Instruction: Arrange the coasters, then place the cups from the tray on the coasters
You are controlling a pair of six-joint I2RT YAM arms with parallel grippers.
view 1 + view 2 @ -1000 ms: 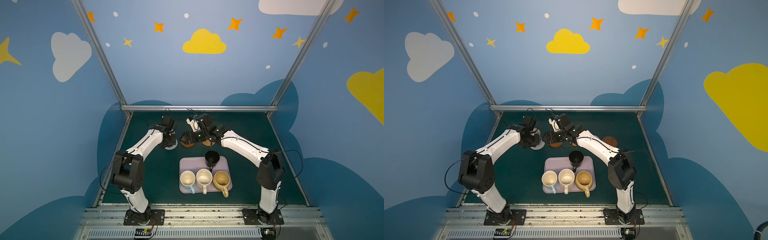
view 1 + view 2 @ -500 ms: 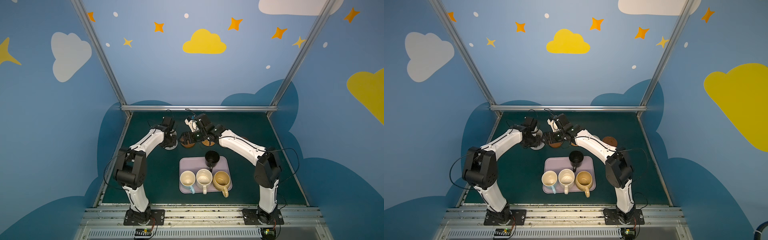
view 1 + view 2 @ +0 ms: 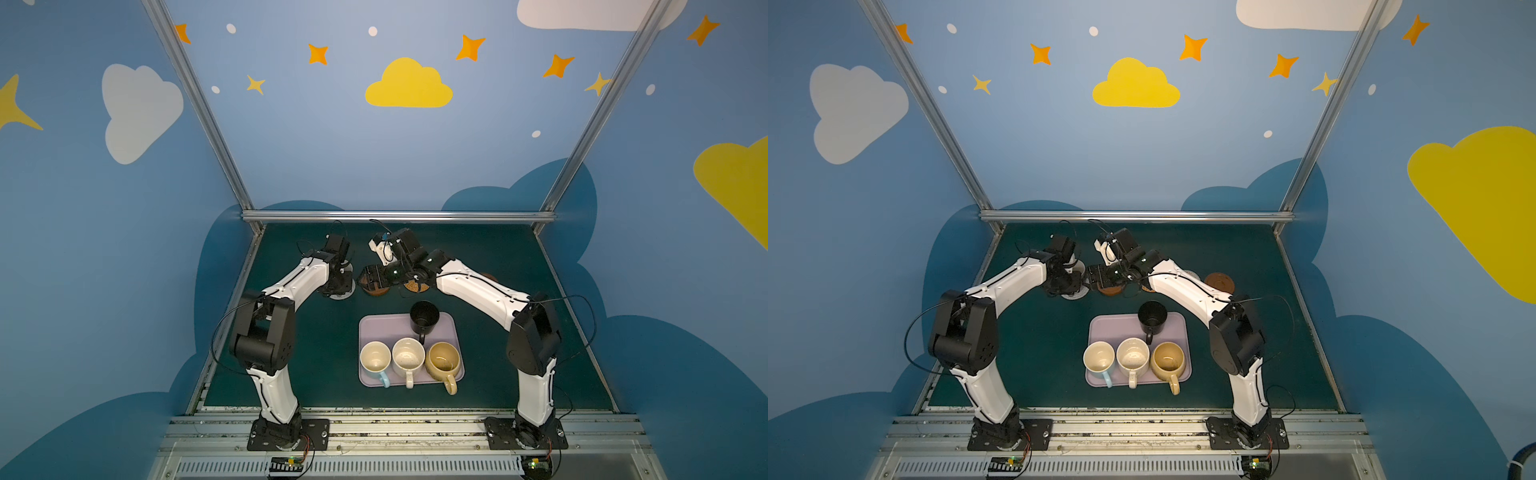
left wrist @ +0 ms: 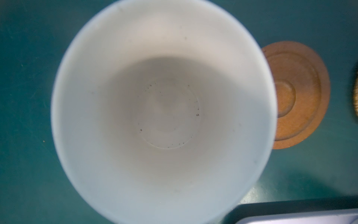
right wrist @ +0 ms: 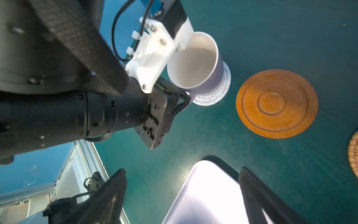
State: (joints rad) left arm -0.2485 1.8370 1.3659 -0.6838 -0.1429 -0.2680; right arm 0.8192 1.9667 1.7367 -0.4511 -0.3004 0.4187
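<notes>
The black cup on the lilac tray is next for my right gripper, which should go to it and take hold of its handle [image 3: 422, 337].
My left gripper [image 5: 185, 98] is shut on the handle of the lilac cup [image 5: 193, 64], which stands on a pale woven coaster [image 5: 217, 95]. The cup's white inside [image 4: 162, 108] fills the left wrist view. A brown wooden coaster [image 5: 277, 103] lies bare beside it, and an orange woven coaster [image 5: 353, 153] lies further on. My right gripper [image 5: 184, 194] hangs open and empty over the mat near the corner of the lilac tray [image 5: 209, 194]. In both top views the tray [image 3: 386, 324] holds the black cup [image 3: 424, 318], light blue cup [image 3: 375, 357], speckled cream cup [image 3: 408, 355] and mustard cup [image 3: 444, 359].
A second brown wooden coaster [image 3: 1219, 281] lies behind the right arm, with a pale one [image 3: 1192, 274] partly hidden next to it. Both wrists crowd the back middle of the green mat [image 3: 316, 353]. A metal rail [image 3: 395, 216] bounds the back.
The right gripper has drifted slightly toward the front left. The left arm shifted a little while keeping its hold on the lilac cup.
</notes>
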